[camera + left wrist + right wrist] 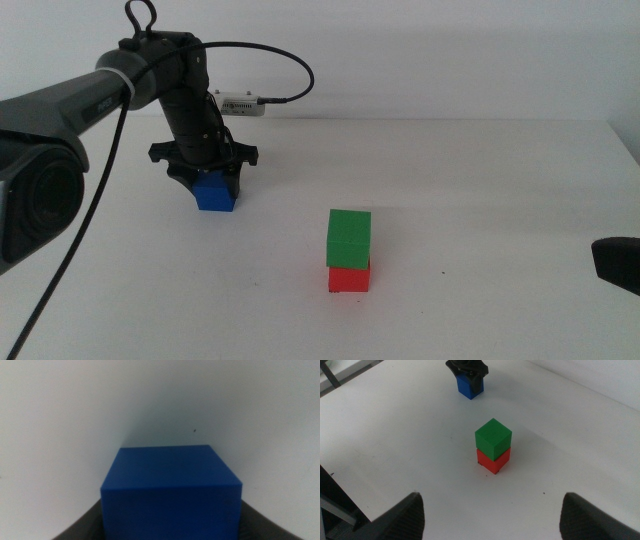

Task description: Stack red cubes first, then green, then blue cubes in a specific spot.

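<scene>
The robot's left gripper needs to put the blue cube down on top of the green cube [352, 214]. The blue cube still rests on the table.
The green cube [349, 237] [493, 436] sits on top of the red cube [348, 277] [492, 461] in the middle of the table. That two-cube stack covers the specific spot, so I cannot see its marks. At the back left, the blue cube [215, 193] [171, 485] [470, 386] rests on the table. My left gripper [212, 180] [171, 522] comes down over it, and its dark jaws press against both sides of the cube. My right gripper [616, 264] [492, 517] waits open at the right edge, well away from the stack.
A white device with a cable [240, 104] is mounted on the left arm's wrist. The white table [480, 180] ends at a pale wall behind. A tiny dark speck [443, 272] marks the table to the right of the stack.
</scene>
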`<state>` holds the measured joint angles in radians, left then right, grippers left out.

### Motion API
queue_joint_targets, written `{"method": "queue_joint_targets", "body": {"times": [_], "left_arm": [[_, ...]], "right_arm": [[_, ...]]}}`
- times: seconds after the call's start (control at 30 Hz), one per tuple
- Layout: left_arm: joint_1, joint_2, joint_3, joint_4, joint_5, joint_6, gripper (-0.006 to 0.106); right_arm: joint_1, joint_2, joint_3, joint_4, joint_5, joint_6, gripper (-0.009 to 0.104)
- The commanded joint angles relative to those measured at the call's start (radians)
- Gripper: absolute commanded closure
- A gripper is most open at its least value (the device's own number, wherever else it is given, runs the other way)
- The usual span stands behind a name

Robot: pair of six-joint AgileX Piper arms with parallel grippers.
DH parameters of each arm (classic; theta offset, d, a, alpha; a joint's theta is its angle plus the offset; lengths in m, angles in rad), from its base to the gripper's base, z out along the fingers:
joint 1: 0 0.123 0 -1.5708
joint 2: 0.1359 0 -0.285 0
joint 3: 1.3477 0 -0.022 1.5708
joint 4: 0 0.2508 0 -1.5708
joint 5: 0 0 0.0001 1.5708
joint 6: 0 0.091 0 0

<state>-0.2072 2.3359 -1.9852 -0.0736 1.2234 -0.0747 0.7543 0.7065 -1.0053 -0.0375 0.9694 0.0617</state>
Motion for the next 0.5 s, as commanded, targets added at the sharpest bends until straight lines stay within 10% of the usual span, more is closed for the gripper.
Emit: {"method": "queue_joint_targets", "body": {"times": [0.0,0.13,0.47], "left_arm": [[-0.003,-0.016,-0.003,-0.012,-0.002,-0.006,0.074],[-0.005,-0.116,0.021,-0.012,-0.002,-0.022,0.102],[-0.230,-0.579,0.374,0.113,-0.002,-0.531,0.102]], "right_arm": [[-0.008,-0.003,0.004,-0.007,-0.004,-0.011,0.014],[-0.008,-0.003,0.004,-0.007,-0.004,-0.011,0.014],[-0.008,-0.003,0.004,-0.007,-0.004,-0.011,0.014]]}}
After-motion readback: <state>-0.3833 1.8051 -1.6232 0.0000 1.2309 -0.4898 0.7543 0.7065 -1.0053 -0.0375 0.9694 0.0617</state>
